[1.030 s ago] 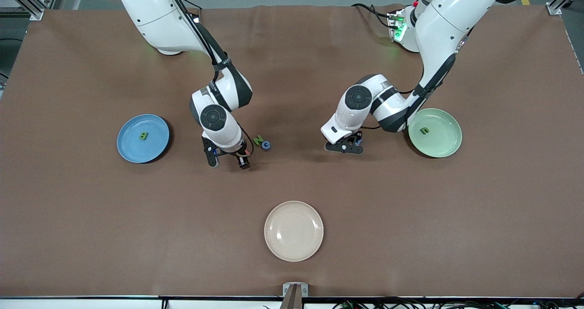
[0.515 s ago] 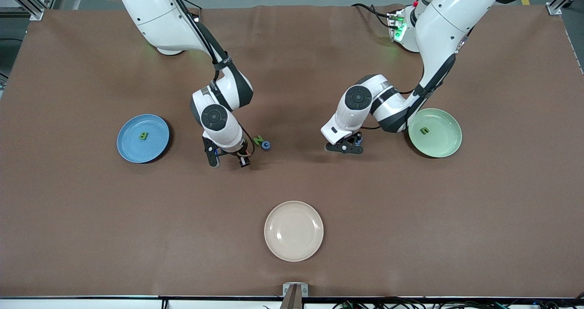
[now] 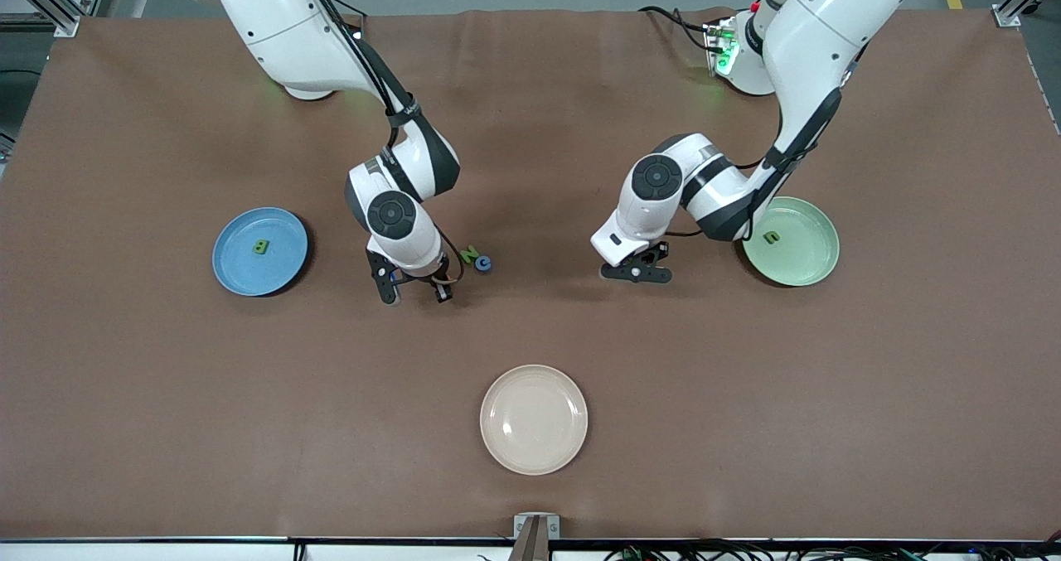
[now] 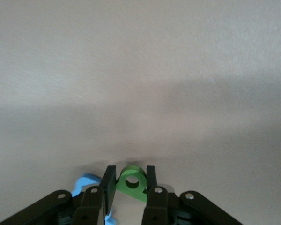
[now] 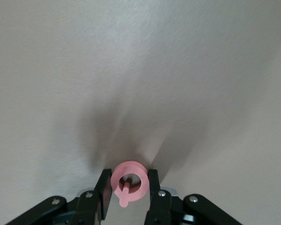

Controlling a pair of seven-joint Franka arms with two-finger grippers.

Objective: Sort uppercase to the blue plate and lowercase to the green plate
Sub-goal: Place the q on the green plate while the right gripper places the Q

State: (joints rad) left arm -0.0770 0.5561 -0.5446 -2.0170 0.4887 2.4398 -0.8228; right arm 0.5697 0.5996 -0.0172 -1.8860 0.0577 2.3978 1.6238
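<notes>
Next, I let go of the pink-red Q, now low over the table, with my right gripper in the blue plate point(image 3: 288, 248), between the green B and the near rim of the plate.
My left gripper point(image 3: 637, 273) point(image 4: 131, 169) is shut on the green lowercase p/q point(image 4: 131, 183), low over the table between the middle and the green plate point(image 3: 808, 269). A blue letter point(image 4: 86, 180) lies beside one finger; I cannot tell which letter it is. My right gripper point(image 3: 414, 289) point(image 5: 129, 172) is shut on the pink-red Q point(image 5: 115, 180), low over the table between the blue plate point(image 3: 236, 273) and the loose letters. The green B point(image 3: 261, 247) lies in the blue plate. A green u/n point(image 3: 772, 237) lies in the green plate. The green N point(image 3: 469, 253) and blue C/G point(image 3: 483, 263) lie on the table beside my right gripper.
A cream-white plate point(image 3: 534, 453) sits nearest the front camera, mid-table, with nothing in it. The brown table cover point(image 3: 166, 420) stretches wide on all sides of the plates.
My left gripper has shifted a little toward the green plate with the green letter. My right gripper has barely moved.
</notes>
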